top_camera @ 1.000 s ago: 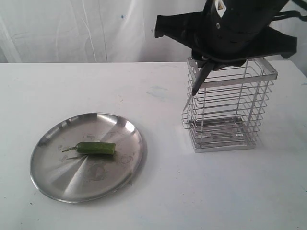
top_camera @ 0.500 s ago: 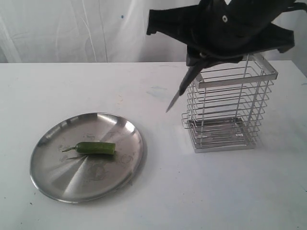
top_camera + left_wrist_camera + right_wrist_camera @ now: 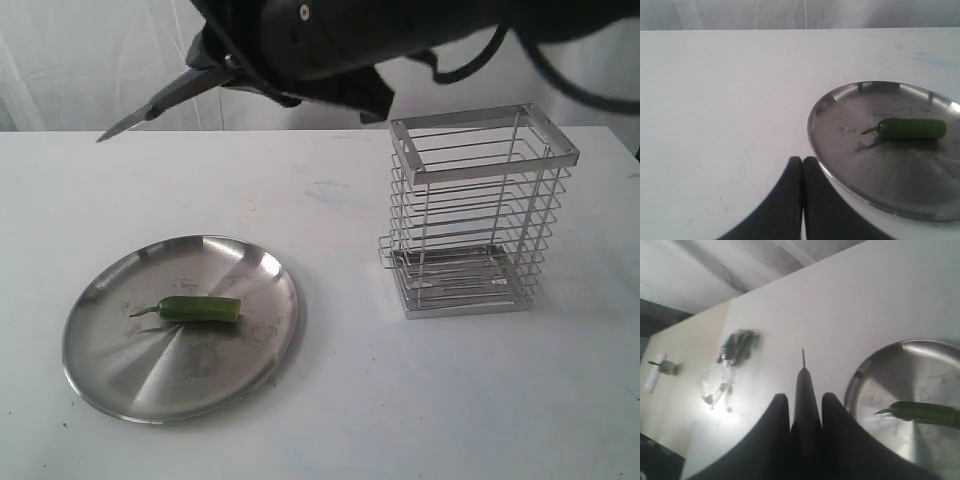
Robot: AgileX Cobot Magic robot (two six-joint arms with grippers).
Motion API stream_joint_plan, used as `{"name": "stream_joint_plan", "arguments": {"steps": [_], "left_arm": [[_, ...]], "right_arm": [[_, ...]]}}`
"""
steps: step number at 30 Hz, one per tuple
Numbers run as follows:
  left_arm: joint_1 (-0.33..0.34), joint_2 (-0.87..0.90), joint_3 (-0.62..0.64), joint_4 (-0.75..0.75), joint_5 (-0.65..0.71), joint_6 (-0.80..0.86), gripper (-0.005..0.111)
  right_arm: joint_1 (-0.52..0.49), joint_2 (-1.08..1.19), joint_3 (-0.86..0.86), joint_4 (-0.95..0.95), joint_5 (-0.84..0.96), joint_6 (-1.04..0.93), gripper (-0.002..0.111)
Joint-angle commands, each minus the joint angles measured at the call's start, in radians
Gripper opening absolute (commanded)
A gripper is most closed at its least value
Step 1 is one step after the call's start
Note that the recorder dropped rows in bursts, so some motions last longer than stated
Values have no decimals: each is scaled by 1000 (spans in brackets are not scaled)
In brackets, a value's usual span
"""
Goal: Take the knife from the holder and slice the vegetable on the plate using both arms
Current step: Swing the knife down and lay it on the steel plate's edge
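Note:
My right gripper is to set the knife down across the front rim of the steel plate [image 3: 195,399]. The knife's blade will lie below the green vegetable. The knife is still high above the table.
My right gripper [image 3: 215,62] is shut on the knife [image 3: 150,105] and holds it high over the table's back left, blade pointing left and down. In the right wrist view the knife [image 3: 804,380] sticks out between the two black fingers of that gripper [image 3: 805,401]. The green vegetable [image 3: 200,309] lies near the middle of the steel plate [image 3: 120,380], at the front left. The wire holder [image 3: 480,215] stands at the right. My left gripper [image 3: 802,162] is shut with nothing in it, just beside the plate's rim [image 3: 815,145]; the vegetable [image 3: 912,128] lies beyond it.
The white table runs back to a white curtain. In the right wrist view a clear bag with green pods [image 3: 735,352] lies on the white table by its edge, and a small white object [image 3: 657,370] lies on a beige surface past it.
My right arm has swung the knife far to the left, above the plate's side of the table. Plate, vegetable and holder have not moved.

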Motion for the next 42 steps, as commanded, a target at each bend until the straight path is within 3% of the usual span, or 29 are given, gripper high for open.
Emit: {"name": "stream_joint_plan", "arguments": {"steps": [1, 3, 6, 8, 12, 20, 25, 34, 42], "left_arm": [[-3, -4, 3, -3, -1, -2, 0], [-3, -4, 3, -3, -1, -2, 0], [-3, -4, 3, -3, -1, -2, 0], [-3, -4, 3, -3, -1, -2, 0], [-3, -4, 3, -3, -1, -2, 0], [-3, -4, 3, -3, -1, -2, 0], [-3, -4, 3, -3, -1, -2, 0], [-3, -4, 3, -3, -1, -2, 0], [-3, -4, 3, -3, -1, -2, 0]], "right_arm": [[1, -25, 160, -18, -205, 200, 0], [3, -48, 336, -15, -444, 289, 0], [3, -59, 644, 173, -964, 172, 0], [3, -62, 777, 206, -1122, 151, 0], [46, -58, 893, 53, -1120, 150, 0], [96, 164, 888, 55, -1274, 150, 0], [137, 292, 888, 71, -1477, 205, 0], [141, 446, 907, 119, -1645, 305, 0], [141, 448, 937, 122, -1485, 288, 0]]}}
